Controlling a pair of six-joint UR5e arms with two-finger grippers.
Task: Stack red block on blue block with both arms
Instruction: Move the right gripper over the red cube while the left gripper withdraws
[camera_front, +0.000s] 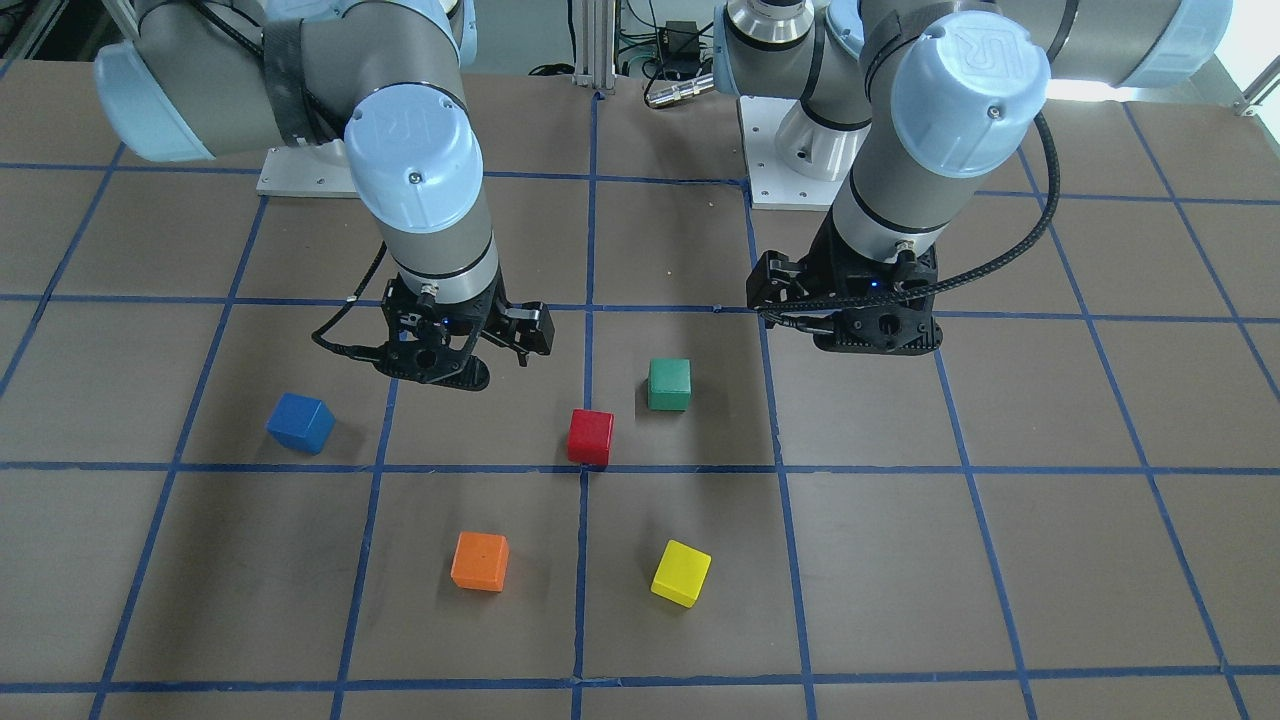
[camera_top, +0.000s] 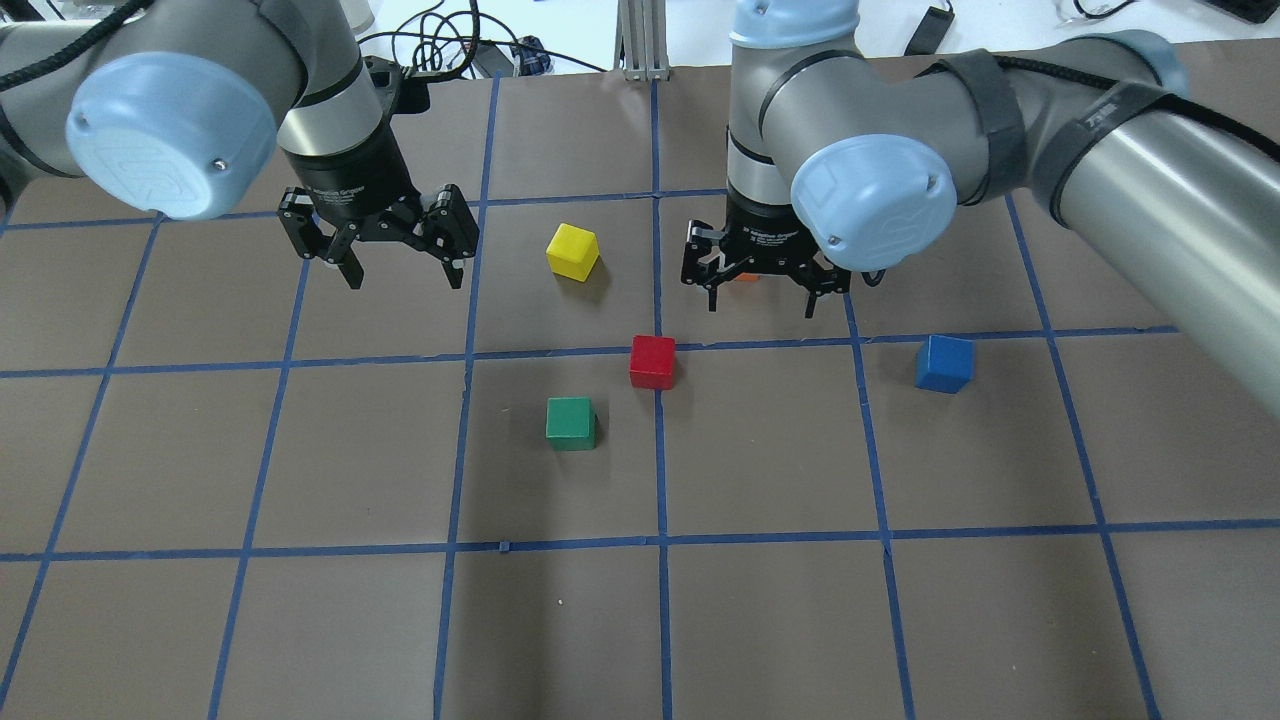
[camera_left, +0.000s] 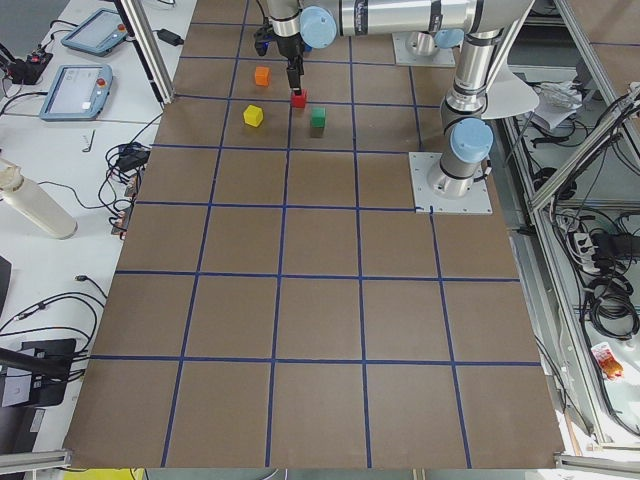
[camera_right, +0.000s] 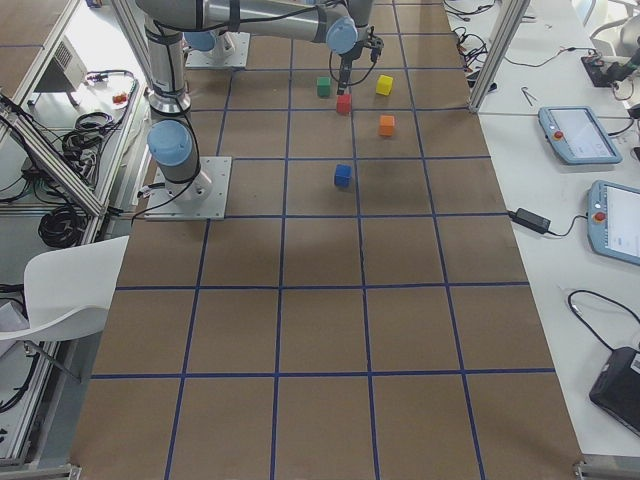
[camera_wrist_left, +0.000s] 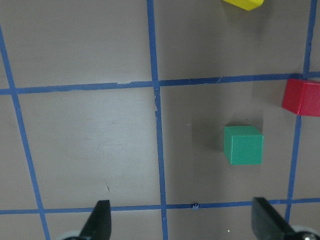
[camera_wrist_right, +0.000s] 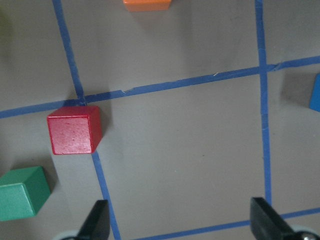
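Note:
Next, my right gripper moves to the red block near the green block and closes on the red block's opposite sides (camera_front: 589, 439) (camera_wrist_right: 74, 132).
The red block (camera_top: 652, 361) sits on a blue tape line near the table's middle; it also shows in the front view (camera_front: 590, 437) and the right wrist view (camera_wrist_right: 74, 129). The blue block (camera_top: 944, 363) lies alone on the robot's right side, and in the front view (camera_front: 300, 422) it is on the left. My right gripper (camera_top: 765, 290) hangs open and empty above the table, between the two blocks and a little beyond them. My left gripper (camera_top: 400, 262) hangs open and empty, beyond and left of the red block.
A green block (camera_top: 571, 423) lies close to the red block, on its near left. A yellow block (camera_top: 572, 251) lies between the grippers. An orange block (camera_front: 480, 561) lies on the far side, mostly hidden by the right gripper in the overhead view. Blue tape lines grid the brown table (camera_top: 300, 620).

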